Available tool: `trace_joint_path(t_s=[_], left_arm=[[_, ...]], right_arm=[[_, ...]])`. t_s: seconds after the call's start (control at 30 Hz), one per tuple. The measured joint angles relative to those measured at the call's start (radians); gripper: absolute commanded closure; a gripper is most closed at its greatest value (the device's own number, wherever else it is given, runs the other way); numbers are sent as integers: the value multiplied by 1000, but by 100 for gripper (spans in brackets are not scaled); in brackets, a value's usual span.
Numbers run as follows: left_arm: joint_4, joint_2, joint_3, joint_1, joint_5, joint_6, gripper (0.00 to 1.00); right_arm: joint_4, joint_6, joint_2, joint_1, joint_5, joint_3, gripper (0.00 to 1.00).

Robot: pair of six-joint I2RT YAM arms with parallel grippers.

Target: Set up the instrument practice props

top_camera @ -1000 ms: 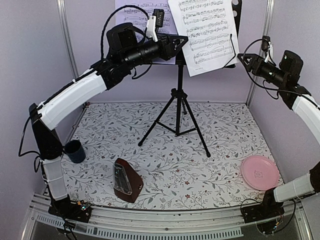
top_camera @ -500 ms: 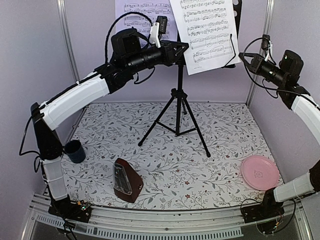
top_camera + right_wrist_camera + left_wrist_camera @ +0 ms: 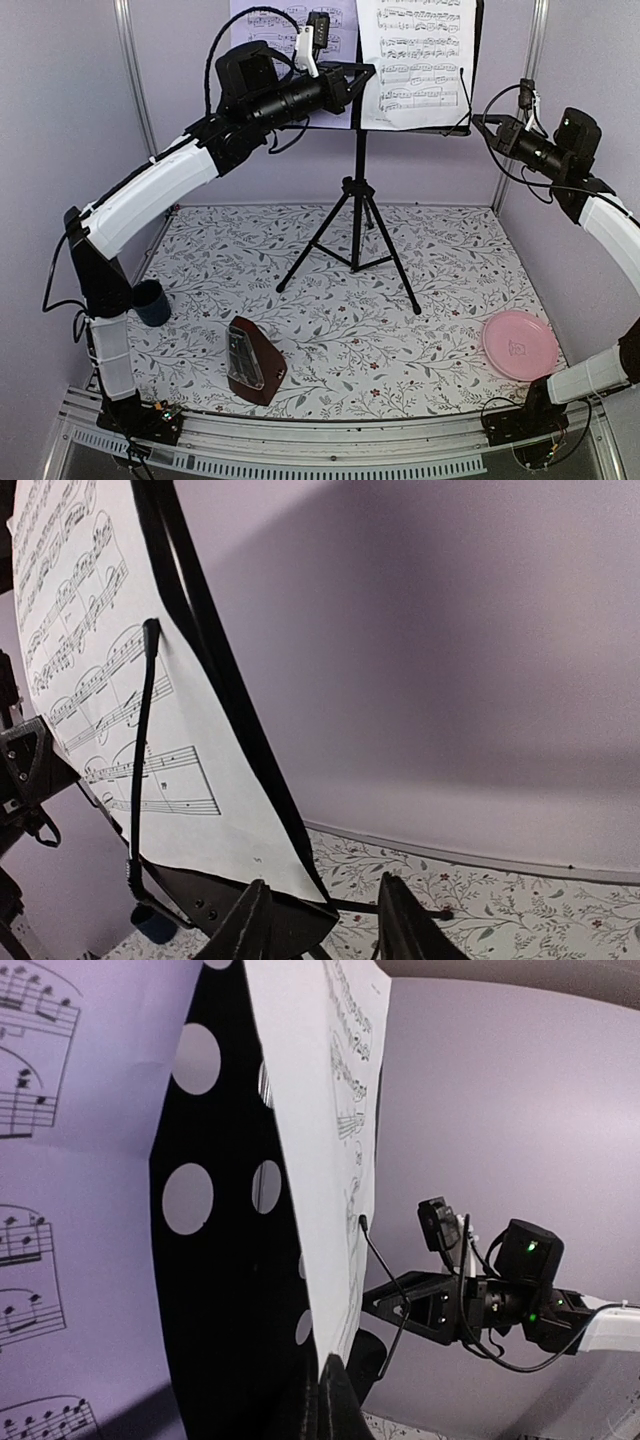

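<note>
The sheet behind the wire page holder leaves the outer edge of the desk bare, so the robot's right gripper needs to pinch the sheet's lower corner (image 3: 318, 892) and pull it over.
The black tripod music stand (image 3: 357, 190) stands at the back middle, its perforated desk (image 3: 230, 1260) at the top. One sheet of music (image 3: 290, 20) rests on the desk's left half. The other sheet (image 3: 418, 60) stands upright on the right half. My left gripper (image 3: 362, 78) is shut on this right sheet's left edge, above the lower corner (image 3: 335, 1330). My right gripper (image 3: 479, 122) is open and empty just off the desk's lower right corner (image 3: 300, 920), which lies before its fingers. The dark-red metronome (image 3: 255, 362) stands on the mat at front left.
A dark blue mug (image 3: 150, 302) sits at the left edge of the floral mat. A pink plate (image 3: 520, 345) lies at front right. The tripod legs (image 3: 400, 270) spread over the mat's back middle. A wire page holder (image 3: 140, 740) lies over the right sheet.
The right sheet has swung from tilted to upright, square on the desk, with my left gripper holding its left edge. My right gripper has shifted slightly left towards the desk.
</note>
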Motion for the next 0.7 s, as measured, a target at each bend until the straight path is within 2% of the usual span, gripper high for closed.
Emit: trace_joint_path(t_s=[0.1, 0.43, 0.53, 0.7], left_arm=[[-2, 16, 3, 0, -5, 3, 100], [-47, 70, 67, 0, -9, 12, 100], [-53, 76, 80, 0, -9, 15, 100], [-54, 79, 87, 0, -9, 23, 100]], right_arm=[[0, -2, -2, -1, 3, -3, 53], [9, -3, -2, -5, 2, 2, 54], [10, -11, -1, -6, 1, 5, 64], [22, -19, 10, -10, -15, 22, 98]])
